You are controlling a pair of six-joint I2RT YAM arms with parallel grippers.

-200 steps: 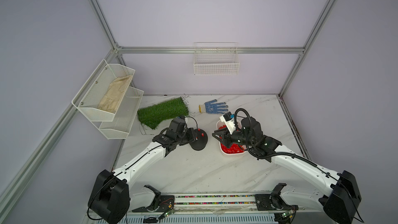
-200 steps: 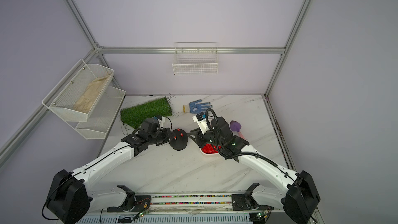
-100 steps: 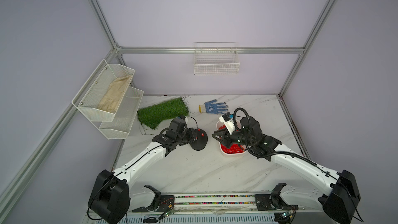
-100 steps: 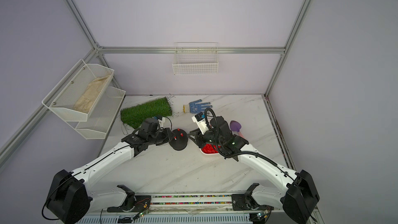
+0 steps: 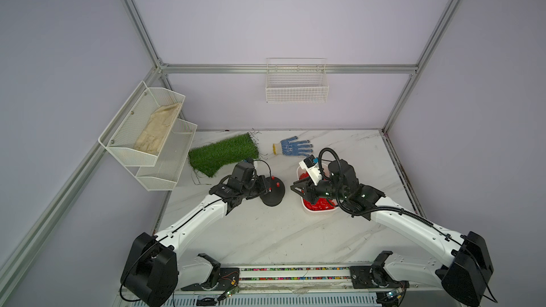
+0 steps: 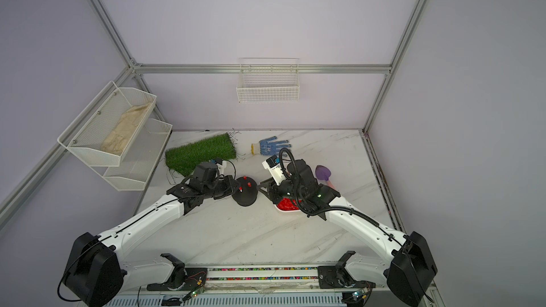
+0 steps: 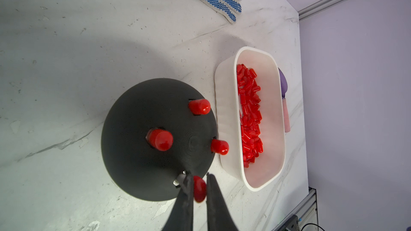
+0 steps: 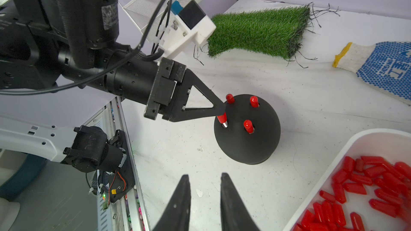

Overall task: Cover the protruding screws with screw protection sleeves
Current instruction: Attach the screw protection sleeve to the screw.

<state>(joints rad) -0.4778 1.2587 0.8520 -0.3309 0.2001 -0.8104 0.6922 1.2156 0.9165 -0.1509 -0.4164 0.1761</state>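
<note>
Next, my left gripper lets go of the fourth sleeve on the last protruding screw of the black dome base (image 5: 270,189) (image 7: 181,178).
A black dome base (image 7: 142,130) stands on the table, seen in both top views (image 5: 274,197) (image 6: 246,197). Three of its screws wear red screw protection sleeves (image 7: 199,106) (image 7: 160,140) (image 7: 219,147). My left gripper (image 7: 198,177) is shut on a fourth sleeve (image 7: 199,188) (image 8: 221,118). That sleeve sits partway on the last protruding screw (image 8: 224,125), whose silver shank still shows below it. My right gripper (image 8: 204,175) hangs open and empty above the table, between the dome (image 8: 246,143) and the white tray (image 8: 333,165) of loose sleeves (image 8: 355,187).
A blue-dotted glove (image 5: 294,146) and a patch of green turf (image 5: 223,155) lie behind the dome. A purple scoop (image 6: 322,172) rests to the right of the tray (image 7: 226,107). A white wire shelf (image 5: 147,137) juts out at the left, and a wire basket (image 5: 297,84) hangs on the back wall.
The left gripper stays at the dome with the sleeve between its fingers. The right wrist has shifted only slightly beside the tray.
</note>
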